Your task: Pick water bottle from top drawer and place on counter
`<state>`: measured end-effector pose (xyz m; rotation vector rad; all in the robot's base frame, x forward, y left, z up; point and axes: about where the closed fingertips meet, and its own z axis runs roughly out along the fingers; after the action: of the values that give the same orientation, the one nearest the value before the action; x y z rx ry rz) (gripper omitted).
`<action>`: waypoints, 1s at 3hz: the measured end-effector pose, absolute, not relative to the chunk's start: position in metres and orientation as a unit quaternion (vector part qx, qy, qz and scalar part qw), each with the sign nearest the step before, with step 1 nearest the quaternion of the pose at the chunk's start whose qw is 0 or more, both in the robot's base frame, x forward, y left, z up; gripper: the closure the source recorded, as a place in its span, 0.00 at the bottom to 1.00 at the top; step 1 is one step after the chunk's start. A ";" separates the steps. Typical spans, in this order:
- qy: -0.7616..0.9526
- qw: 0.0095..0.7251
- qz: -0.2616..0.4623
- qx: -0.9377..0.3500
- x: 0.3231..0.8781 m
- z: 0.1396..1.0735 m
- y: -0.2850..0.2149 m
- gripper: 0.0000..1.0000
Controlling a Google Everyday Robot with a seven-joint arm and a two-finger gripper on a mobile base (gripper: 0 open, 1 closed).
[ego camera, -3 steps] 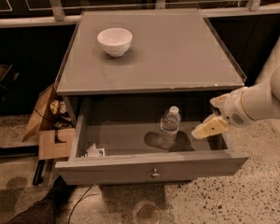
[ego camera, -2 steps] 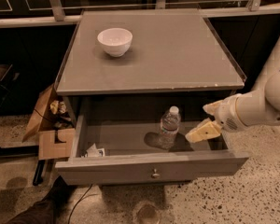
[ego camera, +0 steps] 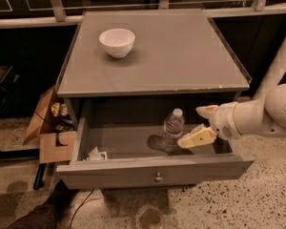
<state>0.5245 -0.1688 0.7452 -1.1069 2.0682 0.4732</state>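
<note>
My gripper should grab the upper body of the water bottle [ego camera: 174,125], just under its white cap, to lift it out of the top drawer.
The water bottle [ego camera: 172,127], clear and ribbed with a white cap, stands upright in the open top drawer [ego camera: 152,171], right of its middle. My gripper [ego camera: 196,124] reaches in from the right, just right of the bottle and apart from it. Its two cream fingers are spread open, one higher by the drawer's back and one lower and nearer the bottle's base. Nothing is in the gripper. The grey counter [ego camera: 181,56] lies above the drawer, flat, with chipped front edge.
A white bowl [ego camera: 117,42] stands on the counter's back left. A small crumpled white packet [ego camera: 94,154] lies in the drawer's front left corner. An open cardboard box [ego camera: 50,128] sits on the floor left of the cabinet. A railing runs behind.
My gripper and arm have moved left, closer to the bottle. The bottle has not moved.
</note>
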 end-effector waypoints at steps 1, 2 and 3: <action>0.780 0.402 0.200 -0.437 0.533 0.747 -0.155 0.19; 0.764 0.425 0.205 -0.440 0.540 0.747 -0.149 0.22; 0.760 0.428 0.207 -0.444 0.543 0.738 -0.143 0.22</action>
<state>0.5431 -0.1434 0.7375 -1.1077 1.8966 0.5162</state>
